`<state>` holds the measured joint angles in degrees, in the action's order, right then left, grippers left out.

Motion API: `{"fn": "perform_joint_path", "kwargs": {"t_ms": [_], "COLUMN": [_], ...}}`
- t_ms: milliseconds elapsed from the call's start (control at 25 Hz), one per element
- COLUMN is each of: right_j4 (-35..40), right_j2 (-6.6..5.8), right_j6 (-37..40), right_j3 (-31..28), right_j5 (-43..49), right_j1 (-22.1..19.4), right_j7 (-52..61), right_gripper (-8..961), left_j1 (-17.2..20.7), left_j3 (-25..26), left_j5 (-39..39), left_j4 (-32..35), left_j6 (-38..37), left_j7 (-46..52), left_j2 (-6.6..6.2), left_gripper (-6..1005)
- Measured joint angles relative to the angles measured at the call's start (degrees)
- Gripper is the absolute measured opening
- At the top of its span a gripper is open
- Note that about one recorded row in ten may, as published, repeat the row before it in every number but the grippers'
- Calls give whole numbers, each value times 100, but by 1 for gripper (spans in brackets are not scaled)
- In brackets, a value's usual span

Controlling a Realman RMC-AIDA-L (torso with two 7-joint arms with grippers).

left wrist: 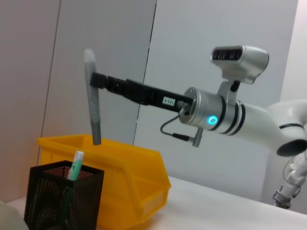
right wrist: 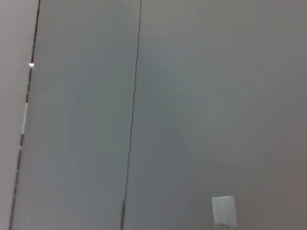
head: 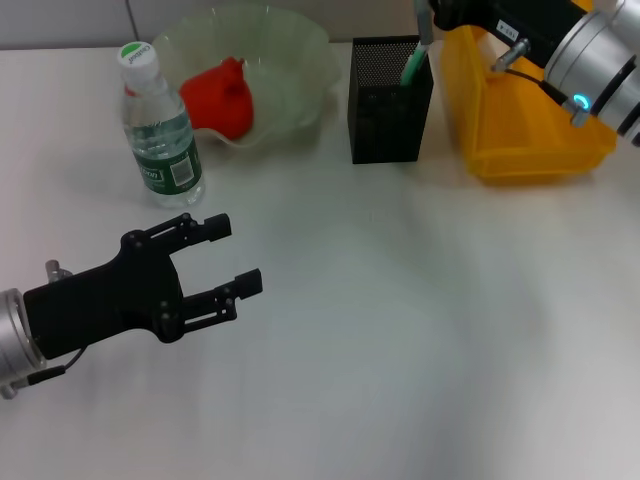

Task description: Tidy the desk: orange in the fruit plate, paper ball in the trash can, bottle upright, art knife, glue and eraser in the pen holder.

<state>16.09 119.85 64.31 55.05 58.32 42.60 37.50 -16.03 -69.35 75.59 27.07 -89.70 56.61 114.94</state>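
Observation:
Next, my right gripper lets go of the grey art knife inside the black pen holder (head: 386,71) next to the green-and-white glue stick.
My right gripper (left wrist: 97,80) is shut on the top of a grey art knife (left wrist: 92,108), which hangs upright just above the black mesh pen holder (left wrist: 62,196). In the head view this gripper (head: 432,14) is at the top edge over the pen holder (head: 390,100). A green-and-white glue stick (head: 415,63) stands inside the holder. The bottle (head: 160,130) stands upright at the left. A reddish orange (head: 220,95) lies in the translucent fruit plate (head: 300,60). My left gripper (head: 238,253) hovers open over bare table, in front of the bottle. The paper ball and eraser are out of view.
A yellow bin (head: 520,120) stands right of the pen holder, under my right arm (head: 600,60). The right wrist view shows only a grey wall and the pale top end of the art knife.

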Motion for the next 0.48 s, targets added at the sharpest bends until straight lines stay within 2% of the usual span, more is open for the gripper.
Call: {"fn": "perform_joint_path", "kwargs": {"t_ms": [120,320,480], "right_j4": [-451,-824,-860], "right_j2": [4,4,6], "right_j6": [23,-13,-19], "right_j3": [3,-36,-46], "right_j5": [-369,-402,-404], "right_j1": [124,325,353], "right_j7": [-584,-862,-875], "right_gripper": [135,133,131], "left_j1": [-28,-40,-40], "left_j3": [0,0,0], "left_j5": [0,-7,-16], "left_j4": [-13,-41,-44], "left_j6": [31,77,97], "left_j7": [42,54,57], "left_j2": [-8,-12,-3], "left_gripper": [773,773,773]}}
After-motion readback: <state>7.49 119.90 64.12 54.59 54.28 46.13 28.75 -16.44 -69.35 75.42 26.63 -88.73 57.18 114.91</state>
